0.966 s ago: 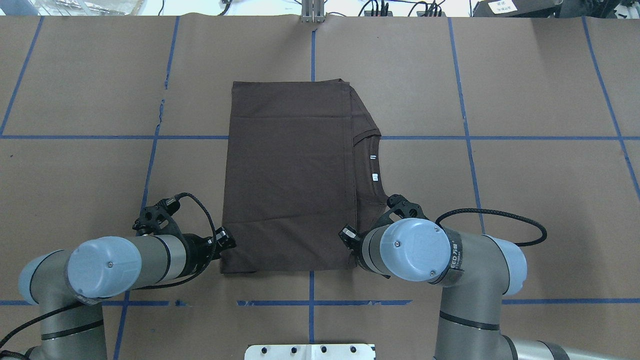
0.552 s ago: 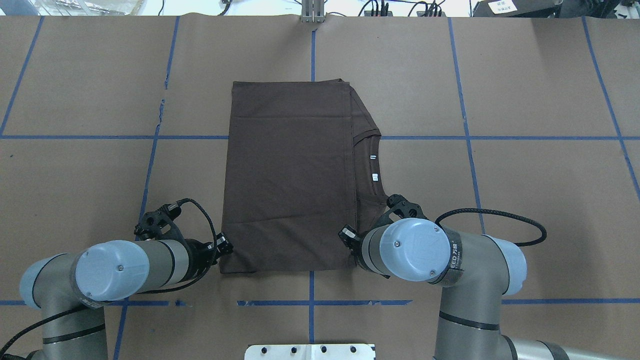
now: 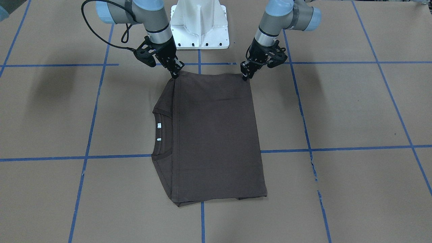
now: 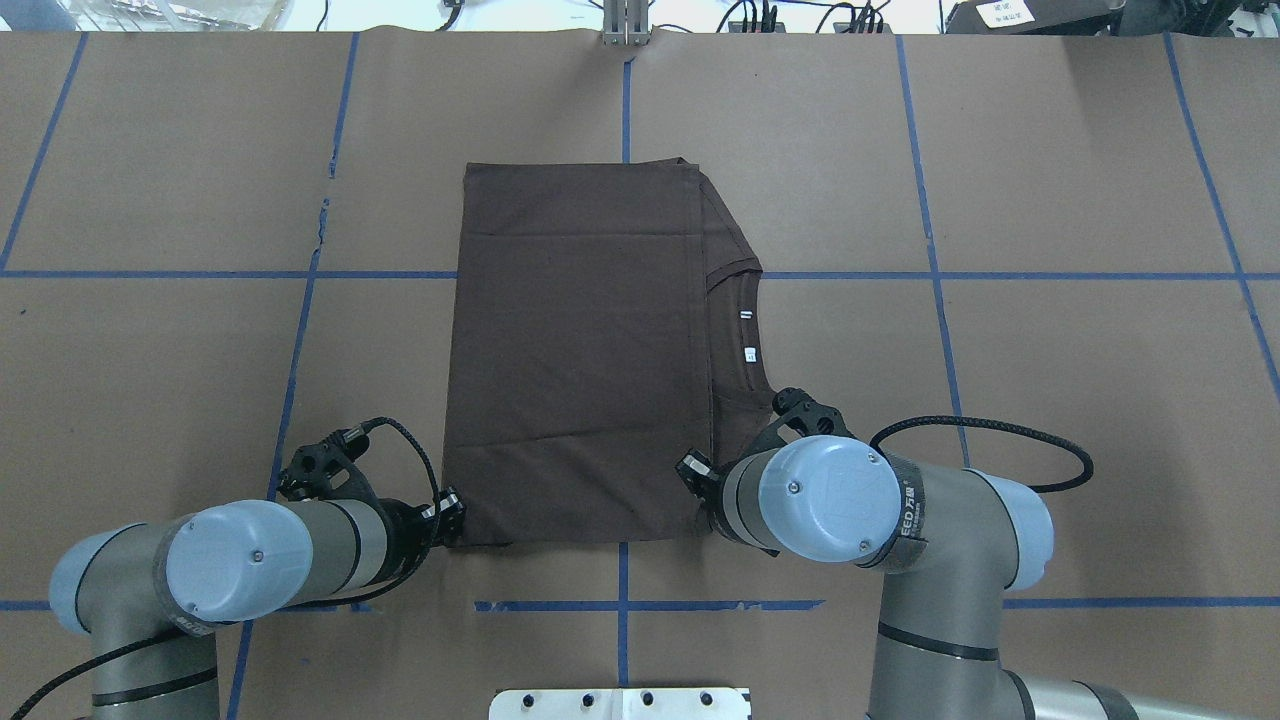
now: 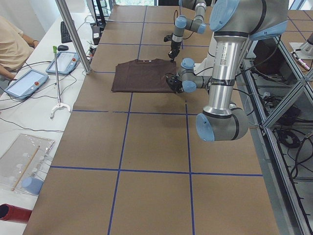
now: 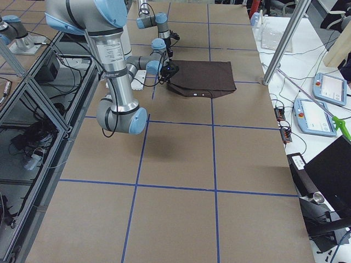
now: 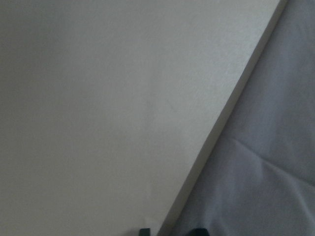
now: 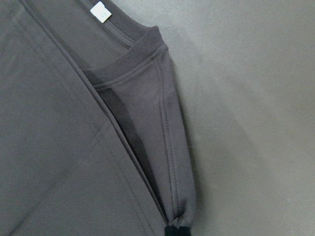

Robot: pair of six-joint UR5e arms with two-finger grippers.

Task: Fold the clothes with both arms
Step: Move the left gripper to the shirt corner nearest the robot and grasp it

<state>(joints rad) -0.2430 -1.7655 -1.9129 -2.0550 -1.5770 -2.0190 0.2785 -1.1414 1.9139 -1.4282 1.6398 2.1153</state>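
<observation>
I should use my left gripper to let go of the T-shirt's near corner on its far part (image 3: 260, 165), just beyond the blue tape that runs crosswise.
The dark brown T-shirt (image 4: 580, 350) lies folded into a rectangle on the brown paper table, with its collar and white neck tags (image 4: 750, 352) showing on the right side. My left gripper (image 4: 455, 520) is low at the shirt's near-left corner. In the left wrist view its fingertips (image 7: 142, 231) stand apart, with the cloth edge (image 7: 266, 172) between them. My right gripper (image 3: 176, 75) is at the near-right corner, below the collar. In the right wrist view it (image 8: 176, 230) is shut on the bunched corner of the shirt (image 8: 74, 147). From overhead, the right wrist hides its fingertips.
The white pedestal base (image 3: 199, 27) stands at the table's near edge between the arms. Blue tape lines (image 4: 625, 600) cross the table. An upright metal pole (image 5: 73, 34), tablets and an operator (image 5: 12, 46) are at the far side.
My left arm has drawn back along the shirt's left edge and its gripper now sits at the near-left corner. The right arm and the shirt have not moved.
</observation>
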